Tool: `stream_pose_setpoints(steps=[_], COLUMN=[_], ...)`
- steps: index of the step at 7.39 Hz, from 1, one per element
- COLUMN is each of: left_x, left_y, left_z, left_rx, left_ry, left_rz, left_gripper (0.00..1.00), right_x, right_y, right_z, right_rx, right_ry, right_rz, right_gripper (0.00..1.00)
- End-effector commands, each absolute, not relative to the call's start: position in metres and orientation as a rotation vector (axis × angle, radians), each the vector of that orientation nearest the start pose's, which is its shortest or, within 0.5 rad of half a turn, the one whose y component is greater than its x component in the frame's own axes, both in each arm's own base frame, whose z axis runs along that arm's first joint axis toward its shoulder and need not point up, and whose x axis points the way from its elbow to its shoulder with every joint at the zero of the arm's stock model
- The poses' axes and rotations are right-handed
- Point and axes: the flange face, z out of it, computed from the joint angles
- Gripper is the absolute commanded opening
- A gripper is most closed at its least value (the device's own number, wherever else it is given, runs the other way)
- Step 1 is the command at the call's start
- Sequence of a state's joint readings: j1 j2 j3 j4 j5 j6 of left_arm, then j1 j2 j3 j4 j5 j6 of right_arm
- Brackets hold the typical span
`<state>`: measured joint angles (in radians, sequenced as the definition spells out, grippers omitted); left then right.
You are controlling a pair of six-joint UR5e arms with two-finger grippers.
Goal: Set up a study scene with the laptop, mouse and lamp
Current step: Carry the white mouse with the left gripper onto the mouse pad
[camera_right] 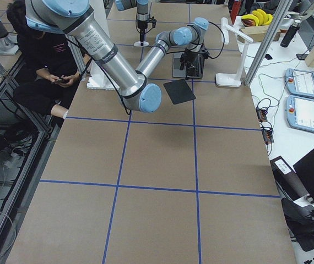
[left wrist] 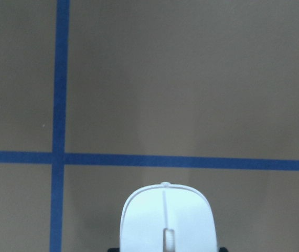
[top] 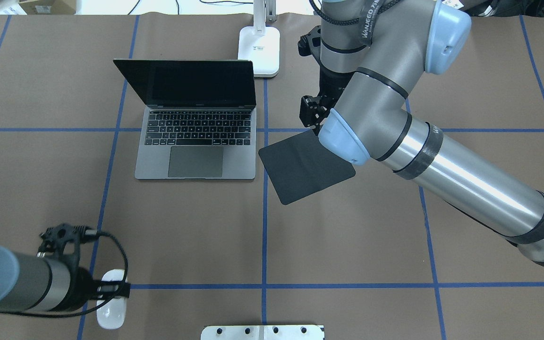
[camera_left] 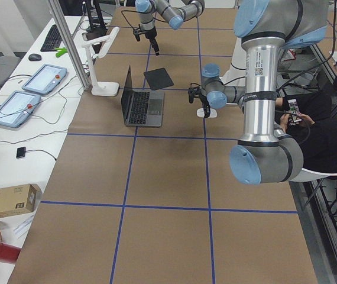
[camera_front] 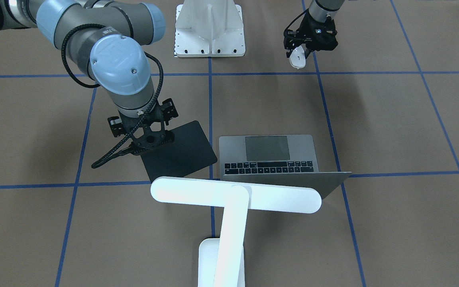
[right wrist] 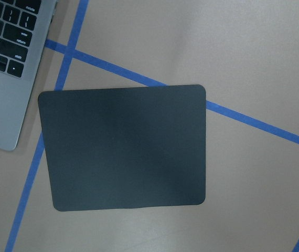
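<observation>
The robot's left gripper will release the white mouse, held above the table near the robot's base, on the black mouse pad (camera_front: 194, 160) near the mouse pad's edge facing the lamp.
The laptop (camera_front: 267, 153) (top: 196, 141) stands open in the middle of the table, its screen towards the robot. The white lamp (camera_front: 235, 195) stands behind it, its bar head over the lid; its base shows in the overhead view (top: 259, 49). My left gripper (camera_front: 302, 50) (top: 111, 290) is shut on the white mouse (camera_front: 297, 59) (top: 111, 314) (left wrist: 166, 220) and holds it above the table near the robot's base. My right gripper (camera_front: 152, 142) (top: 313, 115) hangs open and empty over the far edge of the black mouse pad (camera_front: 183, 151) (right wrist: 126, 147).
The mouse pad (top: 306, 165) lies flat and skewed beside the laptop's right side. A white bolted pedestal (camera_front: 209, 30) (top: 262, 332) stands at the robot's edge. A seated person (camera_left: 334, 106) is beside the table. Tablets (camera_left: 44, 80) lie on a side bench.
</observation>
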<state>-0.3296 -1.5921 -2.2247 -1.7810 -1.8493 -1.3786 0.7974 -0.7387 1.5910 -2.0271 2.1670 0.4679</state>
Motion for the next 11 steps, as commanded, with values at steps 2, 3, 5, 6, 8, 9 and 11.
stream_pose_setpoints(steps=[2,3,5,6,8,9,11], left_x=[0.439,0.434,0.461,0.484,0.518,0.533,0.567], left_y=[-0.345,-0.371,-0.422,-0.439,-0.475,-0.487,-0.509], left_z=[0.233,0.230,0.210,0.192,0.162,0.150,0.150], left_rx=[0.061,0.095,0.114,0.116,0.118,0.117,0.130], left_ry=[0.914,0.906,0.890,0.893,0.881,0.880,0.909], left_rz=[-0.050,-0.059,-0.099,-0.103,-0.121,-0.123,-0.122], left_gripper=[0.63,0.63,0.63,0.63,0.63,0.63,0.63], right_x=[-0.410,-0.405,-0.369,-0.351,-0.329,-0.321,-0.316], right_y=[-0.549,-0.547,-0.546,-0.550,-0.558,-0.561,-0.565], right_z=[0.220,0.220,0.220,0.223,0.234,0.242,0.244], right_rx=[-0.020,-0.014,0.041,0.055,0.056,0.052,0.050], right_ry=[-0.708,-0.711,-0.707,-0.708,-0.701,-0.697,-0.695], right_rz=[-0.393,-0.384,-0.350,-0.331,-0.294,-0.283,-0.277], right_gripper=[1.00,1.00,1.00,1.00,1.00,1.00,1.00])
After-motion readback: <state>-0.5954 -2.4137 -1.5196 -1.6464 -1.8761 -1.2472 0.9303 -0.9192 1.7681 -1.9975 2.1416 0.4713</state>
